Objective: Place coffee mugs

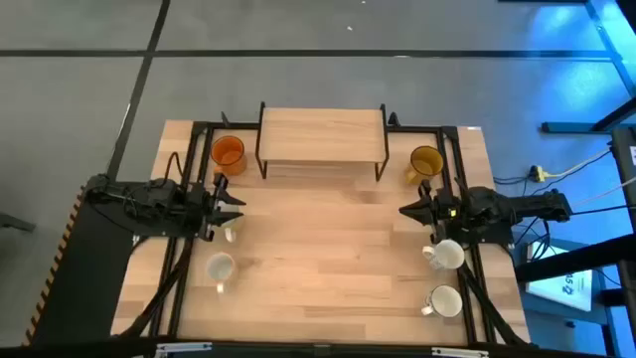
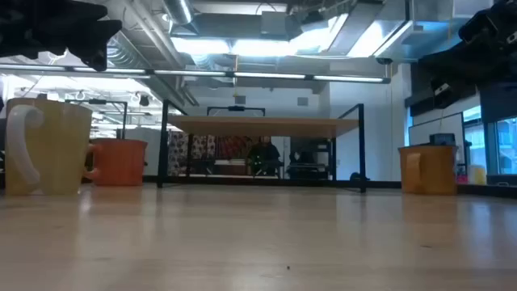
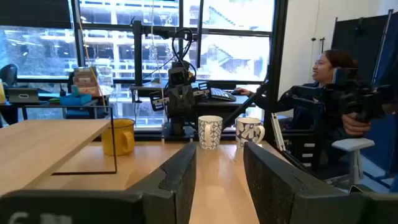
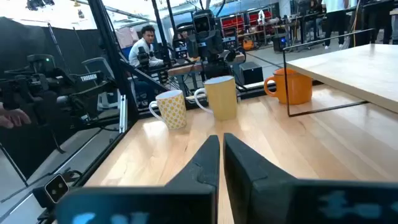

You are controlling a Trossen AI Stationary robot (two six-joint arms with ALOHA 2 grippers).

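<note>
Next, I close my right gripper on the amber-yellow mug's rim [image 1: 413, 167] above its handle, beside the wooden riser.
Seen from above, the orange mug [image 1: 229, 152] stands left of the wooden riser and the amber-yellow mug [image 1: 425, 161] to its right. A yellow mug and a white one with a yellow pattern stand upright near the table's left edge, two white ones [image 1: 445, 255] near its right edge. My left gripper [image 1: 241, 204] hovers open beside the left pair, pointing right; its wrist view shows the fingers [image 3: 217, 168] apart. My right gripper [image 1: 402, 211] hovers shut between the amber mug and the right pair, pointing left, with its fingers [image 4: 221, 152] together. Neither touches a mug.
The wooden riser [image 1: 322, 134] on thin black legs stands at the far middle, with open room under its top [image 2: 262, 125]. A black frame [image 1: 452, 149] runs along the table's sides. The table's middle [image 1: 328, 249] is bare wood. People sit beyond both side edges [image 3: 326, 68] [image 4: 146, 40].
</note>
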